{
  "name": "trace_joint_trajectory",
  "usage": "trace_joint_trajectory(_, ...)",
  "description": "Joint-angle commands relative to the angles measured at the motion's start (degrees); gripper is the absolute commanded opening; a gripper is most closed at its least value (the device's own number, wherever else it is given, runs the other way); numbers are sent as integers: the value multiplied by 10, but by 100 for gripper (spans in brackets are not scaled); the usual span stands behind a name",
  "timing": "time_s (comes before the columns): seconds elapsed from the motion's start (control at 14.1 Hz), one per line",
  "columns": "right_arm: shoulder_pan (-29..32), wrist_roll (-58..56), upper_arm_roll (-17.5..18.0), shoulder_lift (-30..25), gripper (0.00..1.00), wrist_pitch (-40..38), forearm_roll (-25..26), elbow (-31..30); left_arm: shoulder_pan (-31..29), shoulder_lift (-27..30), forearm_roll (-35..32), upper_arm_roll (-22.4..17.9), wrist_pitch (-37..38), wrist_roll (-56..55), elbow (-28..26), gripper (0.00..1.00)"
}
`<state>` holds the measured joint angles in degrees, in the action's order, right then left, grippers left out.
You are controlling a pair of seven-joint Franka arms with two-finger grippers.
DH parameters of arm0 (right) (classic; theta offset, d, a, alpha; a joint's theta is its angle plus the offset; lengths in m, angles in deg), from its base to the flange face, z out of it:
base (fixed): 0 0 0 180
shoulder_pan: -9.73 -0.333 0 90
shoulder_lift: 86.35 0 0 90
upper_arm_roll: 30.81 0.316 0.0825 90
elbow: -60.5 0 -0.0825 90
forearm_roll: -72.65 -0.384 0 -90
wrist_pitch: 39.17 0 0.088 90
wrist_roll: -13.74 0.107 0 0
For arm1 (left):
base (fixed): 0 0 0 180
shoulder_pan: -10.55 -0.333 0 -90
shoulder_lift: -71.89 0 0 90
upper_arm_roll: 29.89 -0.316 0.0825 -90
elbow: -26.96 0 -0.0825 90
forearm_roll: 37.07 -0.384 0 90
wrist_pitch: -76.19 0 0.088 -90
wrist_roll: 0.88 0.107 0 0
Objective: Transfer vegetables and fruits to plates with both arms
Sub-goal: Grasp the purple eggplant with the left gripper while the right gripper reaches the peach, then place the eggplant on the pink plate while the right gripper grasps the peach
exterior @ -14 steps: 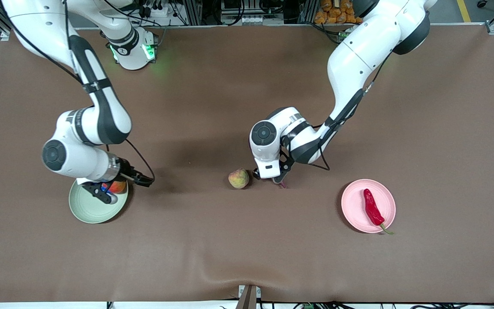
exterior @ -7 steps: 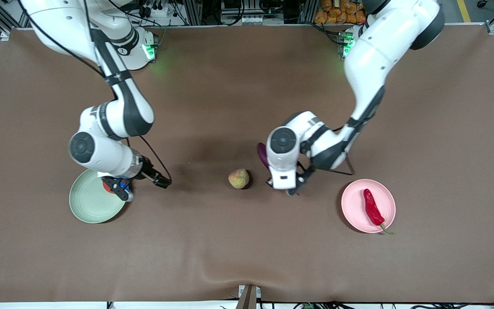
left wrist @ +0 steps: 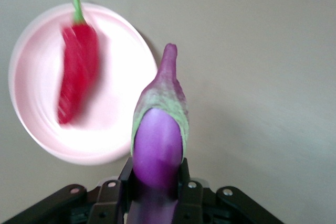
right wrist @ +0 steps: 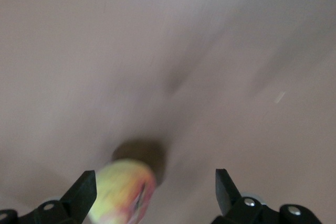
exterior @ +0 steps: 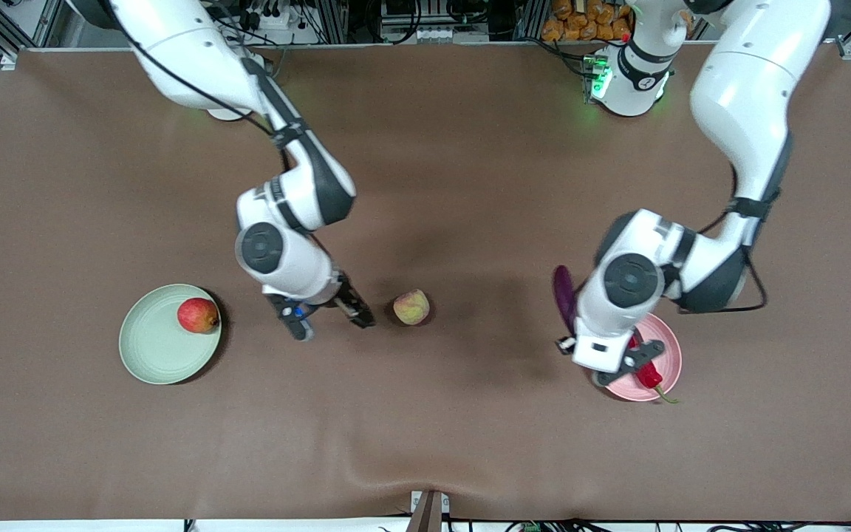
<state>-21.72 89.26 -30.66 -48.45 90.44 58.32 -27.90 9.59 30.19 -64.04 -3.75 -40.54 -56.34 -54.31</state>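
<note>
Next, I move my right gripper to the peach-like fruit on the brown table cover and close it around the fruit's middle (exterior: 411, 307) (right wrist: 124, 195).
My left gripper (exterior: 597, 363) is shut on the purple eggplant (exterior: 564, 294) and holds it in the air over the edge of the pink plate (exterior: 668, 347). The red chili pepper (exterior: 648, 377) lies on that plate. In the left wrist view the eggplant (left wrist: 159, 137) sits between the jaws beside the plate (left wrist: 121, 95) and chili (left wrist: 77, 72). My right gripper (exterior: 327, 319) is open, low beside the peach-like fruit (exterior: 411, 307), which shows between its jaws (right wrist: 123, 193). The round red fruit (exterior: 198, 315) rests on the green plate (exterior: 152, 351).
The brown table cover (exterior: 425, 428) has a raised wrinkle near its front edge. The arms' bases stand along the table's back edge, with cables and orange items past it.
My right gripper moved away from the red fruit on the green plate and toward the peach-like fruit. My left gripper lifted the eggplant and carried it over to the pink plate.
</note>
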Motion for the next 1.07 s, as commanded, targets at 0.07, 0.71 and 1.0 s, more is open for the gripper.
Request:
trace_joint_trajectory(0.07, -44, 104, -9, 95, 100, -8, 38, 128, -52, -14, -3, 5, -25, 112, -4, 0)
trace_joint_trajectory(0.71, -66, 118, -8, 146, 100, 35, 39, 149, -79, -65, -5, -20, -107, 143, -3, 0)
trace_joint_trajectory(1.0, -69, 118, -8, 154, 72, 44, 40, 149, -79, -66, -2, -34, -126, 145, -3, 0)
